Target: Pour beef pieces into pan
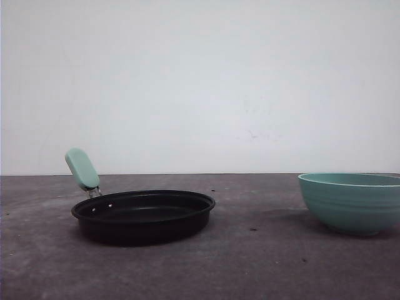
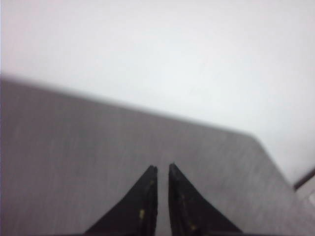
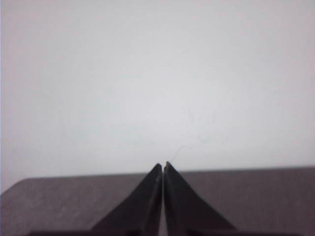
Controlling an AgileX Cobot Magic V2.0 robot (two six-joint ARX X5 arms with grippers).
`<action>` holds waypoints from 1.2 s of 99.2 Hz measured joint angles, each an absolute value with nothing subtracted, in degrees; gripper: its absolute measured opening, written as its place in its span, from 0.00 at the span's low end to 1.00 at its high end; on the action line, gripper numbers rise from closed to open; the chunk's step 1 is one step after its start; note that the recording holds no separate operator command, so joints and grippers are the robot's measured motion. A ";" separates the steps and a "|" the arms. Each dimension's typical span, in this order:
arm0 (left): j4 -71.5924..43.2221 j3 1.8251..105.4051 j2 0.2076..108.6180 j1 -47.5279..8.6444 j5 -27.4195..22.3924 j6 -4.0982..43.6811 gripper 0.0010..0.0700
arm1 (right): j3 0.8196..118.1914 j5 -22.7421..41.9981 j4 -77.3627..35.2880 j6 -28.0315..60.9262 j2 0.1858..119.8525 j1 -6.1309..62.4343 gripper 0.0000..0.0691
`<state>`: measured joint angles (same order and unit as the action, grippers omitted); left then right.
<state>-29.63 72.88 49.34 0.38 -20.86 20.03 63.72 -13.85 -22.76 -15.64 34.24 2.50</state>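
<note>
The bowl's rim [image 1: 397, 177] on the teal bowl, on the side facing away from the pan, should be gripped next by my right gripper once it goes there.
The pan [image 1: 142, 229], shallow, round and black, rests on the dark table left of centre in the front view. Its mint-green handle [image 1: 82, 169] rises toward the back left. Nothing shows inside it from this low angle. The beef pieces are hidden. My left gripper [image 2: 163, 167] hovers over bare table, jaws nearly together with a thin slit and nothing between them. In the right wrist view my right gripper [image 3: 162, 164] is shut and empty, pointing at the white wall above the table's far edge.
A teal ribbed bowl [image 1: 350, 204] stands at the right edge of the front view, its inside hidden by the rim. Grey tabletop [image 1: 256, 262] stretches between pan and bowl. A white wall [image 1: 200, 81] backs the table. The table's corner [image 2: 256, 140] appears in the left wrist view.
</note>
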 joint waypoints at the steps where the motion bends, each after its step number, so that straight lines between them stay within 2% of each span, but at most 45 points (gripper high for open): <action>1: -29.47 73.54 49.52 0.32 -20.91 19.99 0.02 | 64.14 -14.00 -22.79 -15.53 34.50 2.50 0.01; 13: -28.27 78.22 49.58 0.08 -21.45 19.55 0.10 | 66.94 -16.16 -22.85 -14.46 35.86 2.50 0.01; 18: -28.67 78.26 49.30 0.08 -21.47 19.49 0.19 | 66.96 -16.51 -22.92 -13.98 35.90 2.50 0.04; 22: -29.08 78.26 49.04 0.03 -21.63 19.46 0.30 | 66.96 -16.53 -22.90 -13.69 35.86 2.50 0.10; 29: -29.23 78.26 49.08 -0.08 -21.65 19.42 0.52 | 66.98 -16.56 -22.90 -13.50 35.75 2.52 0.29; 35: -29.56 78.26 49.39 -0.10 -21.63 19.25 0.66 | 66.98 -16.49 -22.92 -13.45 35.79 2.52 0.55; 43: -29.93 78.15 50.11 -0.54 -21.67 18.83 0.75 | 66.96 -16.49 -22.92 -13.45 35.90 2.52 0.85; 49: -30.76 78.04 50.33 -0.93 -21.69 17.85 0.78 | 66.96 -16.49 -22.92 -13.43 35.92 2.52 0.99; 62: -33.28 77.91 50.63 -2.61 -21.85 14.96 0.79 | 66.98 -16.29 -23.16 -12.97 36.38 2.52 0.99; 74: -31.14 74.78 51.40 -4.32 -22.00 15.42 0.80 | 66.98 -15.31 -25.85 -12.23 37.60 2.52 0.99; 87: -27.92 67.31 52.69 -4.82 -22.09 19.35 0.80 | 66.98 -14.83 -32.47 -11.92 40.82 2.52 0.99; 99: -24.51 57.10 53.60 -4.80 -22.04 24.23 0.87 | 66.96 -14.79 -37.60 -11.75 43.94 2.52 0.99; 119: -14.81 40.95 54.78 -4.91 -23.22 32.84 0.90 | 66.92 -14.72 -37.91 -11.05 43.79 2.63 0.99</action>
<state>-14.81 40.95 54.78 -4.91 -23.22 32.84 66.92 -14.72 -37.91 -11.05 43.79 2.63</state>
